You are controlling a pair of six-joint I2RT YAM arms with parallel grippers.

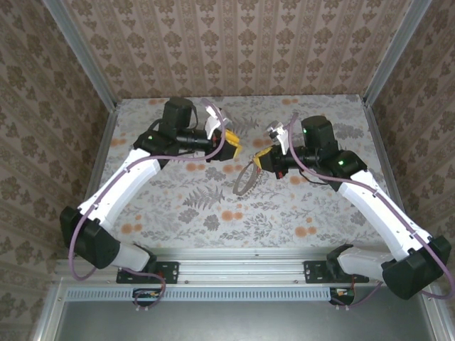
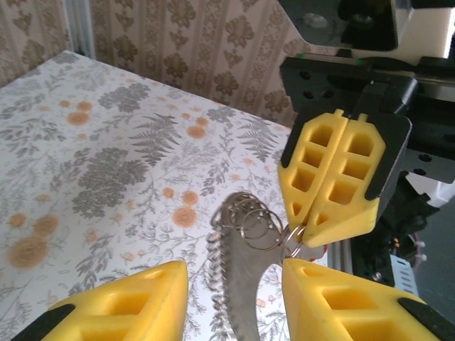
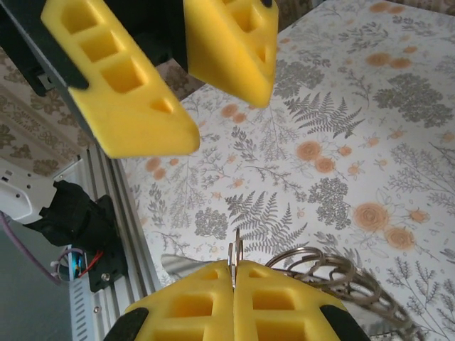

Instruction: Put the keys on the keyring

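The keyring's rim at my right gripper's fingers is outside my left gripper's open fingers, so next I move my left gripper over to pinch it there (image 3: 236,250).
Above the table's middle, my right gripper (image 1: 263,160) is shut on the thin metal keyring, with a string of metal loops hanging below its tips. In the right wrist view the yellow pads (image 3: 192,305) pinch the keyring's rim (image 3: 234,252) edge-on, and blurred loops (image 3: 320,263) trail to the right. My left gripper (image 1: 231,145) faces it, a short way off. Its fingers (image 2: 121,305) stand open either side of the blurred, swinging loops (image 2: 242,241) without pinching them. A grey sliver with a red edge (image 2: 318,250) peeks from behind the right gripper's tip (image 2: 306,227).
The floral tablecloth (image 1: 178,199) lies bare below and to the left of both grippers. Patterned walls close the back and sides. An aluminium rail (image 1: 234,266) with the arm bases runs along the near edge.
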